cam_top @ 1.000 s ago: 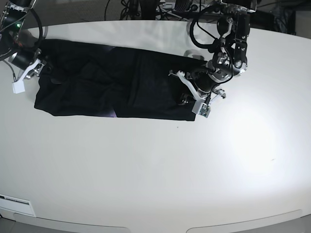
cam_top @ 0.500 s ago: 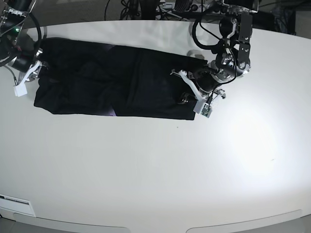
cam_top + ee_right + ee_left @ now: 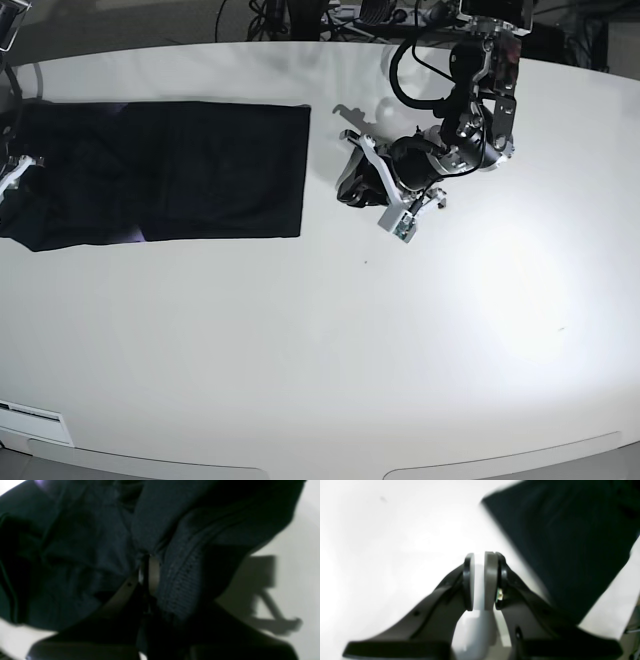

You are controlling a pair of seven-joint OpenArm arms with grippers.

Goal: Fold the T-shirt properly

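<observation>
Next, my right gripper lays the T-shirt's bunched edge on the folded part's end (image 3: 281, 165) nearest my left gripper.
The black T-shirt (image 3: 170, 170) lies as a flat folded strip on the left of the white table (image 3: 330, 350). A sliver of purple print (image 3: 136, 237) shows at its near edge. My right gripper (image 3: 12, 172) is at the strip's left end. In the right wrist view it (image 3: 149, 573) is shut on a bunched ribbed edge of the shirt (image 3: 180, 580). My left gripper (image 3: 362, 178) is to the right of the strip, apart from its right edge. In the left wrist view it (image 3: 479, 580) has its jaws a narrow gap apart with nothing between, and the shirt (image 3: 560, 537) is beyond it.
The left arm (image 3: 470, 110) rises from the table's back right. Cables and equipment (image 3: 330, 15) stand behind the far edge. The shirt's left end reaches the picture's left edge.
The shirt has slid well to the left with my right gripper and lies flatter. Its right edge has come away from my left gripper, which has shifted a little to the left.
</observation>
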